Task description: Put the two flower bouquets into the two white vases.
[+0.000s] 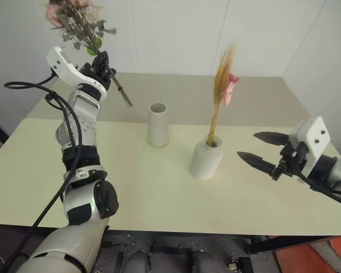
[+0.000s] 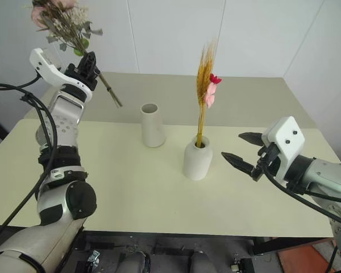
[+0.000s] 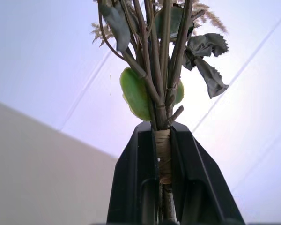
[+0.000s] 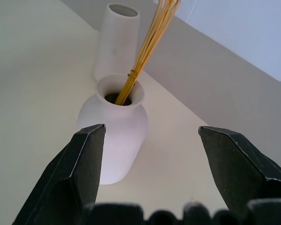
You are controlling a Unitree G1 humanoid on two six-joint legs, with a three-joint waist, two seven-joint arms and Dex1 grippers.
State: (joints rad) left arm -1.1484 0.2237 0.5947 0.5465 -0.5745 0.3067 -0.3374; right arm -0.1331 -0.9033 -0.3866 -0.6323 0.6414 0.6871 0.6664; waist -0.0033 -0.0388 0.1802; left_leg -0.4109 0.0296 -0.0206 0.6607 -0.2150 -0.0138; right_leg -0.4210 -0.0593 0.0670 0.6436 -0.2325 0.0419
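Note:
My left gripper holds the bushy bouquet. It will let it go with its stem in the opening of the tall tapered vase (image 1: 157,108).
My left gripper (image 1: 104,63) is shut on the dark stem of the bushy bouquet (image 1: 79,21) with pink roses and grey-green leaves, held high over the table's far left; the stem end (image 1: 125,98) hangs free below the fingers. In the left wrist view the fingers (image 3: 138,183) clamp the taped stem (image 3: 164,150). The slim bouquet (image 1: 223,85) with yellow stalks stands in the shorter rounded vase (image 1: 206,159). The tall tapered vase (image 1: 158,125) stands empty just left of it. My right gripper (image 1: 254,150) hangs open to the right of the rounded vase (image 4: 114,140).
The cream table (image 1: 159,199) has a darker far section (image 1: 176,94) against a white wall. A black cable (image 1: 34,91) loops beside my left arm.

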